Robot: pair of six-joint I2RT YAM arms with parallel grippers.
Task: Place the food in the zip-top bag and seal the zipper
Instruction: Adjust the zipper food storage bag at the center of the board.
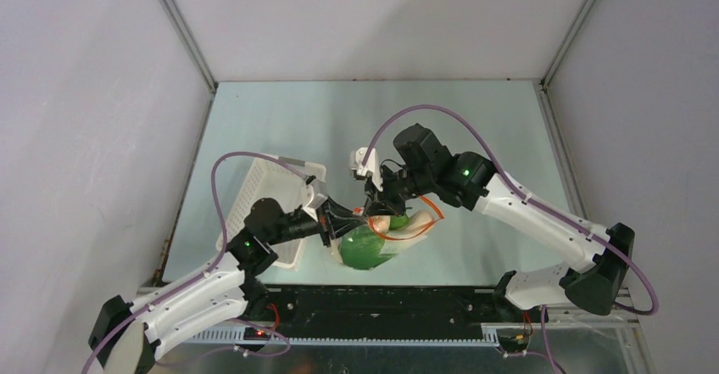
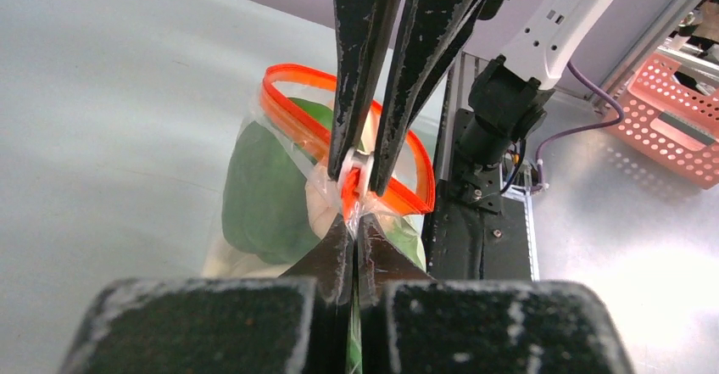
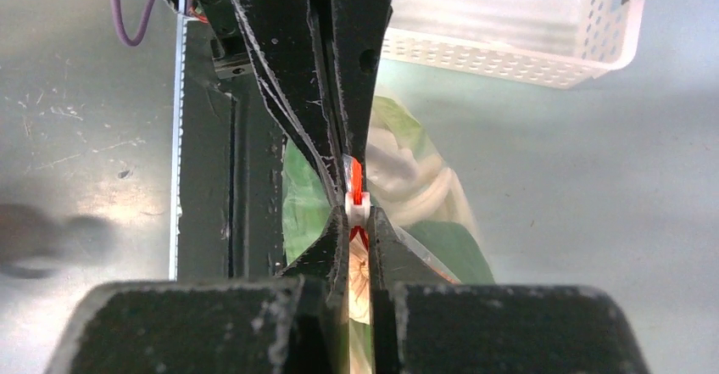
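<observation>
The robot's left gripper is pinching the bag's clear corner just under the red-orange zipper, so it should open and grab the zipper's end itself [image 2: 349, 198] before sealing.
The zip-top bag [image 1: 373, 245] lies near the table's front edge. Inside it is the food: green leaves [image 2: 263, 187] and white stalks [image 3: 415, 189]. The red-orange zipper [image 2: 292, 77] stands open in a loop above them. My left gripper [image 2: 354, 221] is shut on the bag's clear corner, just below the zipper's end. My right gripper [image 3: 358, 214] meets it tip to tip from the opposite side and is shut on the zipper's small white end [image 3: 357, 208]. In the top view the left gripper [image 1: 354, 218] and right gripper [image 1: 373, 208] touch at the bag's left end.
A white perforated basket [image 1: 264, 194] stands left of the bag, behind my left arm. The black base rail [image 1: 381, 302] runs along the near edge. A pink basket [image 2: 678, 128] sits beyond the table's edge.
</observation>
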